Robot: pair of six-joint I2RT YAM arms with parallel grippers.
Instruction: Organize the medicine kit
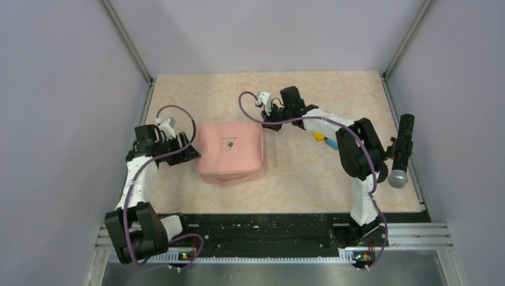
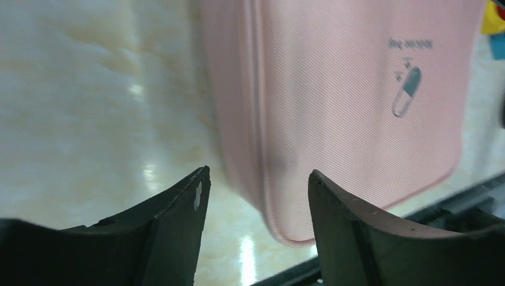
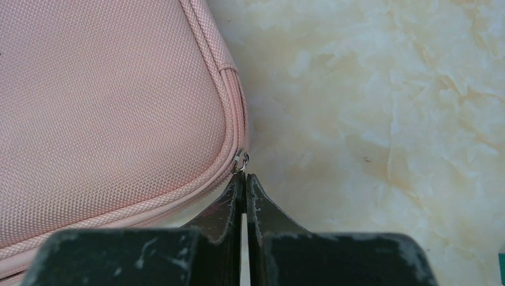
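My left gripper, at the kit's side far from the zipper pull, should pinch the kit's far edge (image 1: pixel 246 123) before my right gripper pulls the zipper.
The medicine kit (image 1: pixel 231 151) is a pink soft zip case with a small capsule logo on its lid, lying closed in the middle of the table. My left gripper (image 1: pixel 183 152) stands open at its left side; in the left wrist view the kit (image 2: pixel 357 101) lies just past the gripper (image 2: pixel 257 179), its near corner showing between the two tips. My right gripper (image 1: pixel 266 117) is at the kit's far right corner. In the right wrist view this gripper (image 3: pixel 245 176) is shut on the zipper pull (image 3: pixel 241 161) at the corner of the kit (image 3: pixel 107 101).
Small yellow and blue blocks (image 1: pixel 320 136) lie under the right arm, and show at the left wrist view's edge (image 2: pixel 493 18). A black cylindrical tool (image 1: pixel 402 152) stands at the table's right edge. A black rail (image 1: pixel 262 223) runs along the near edge.
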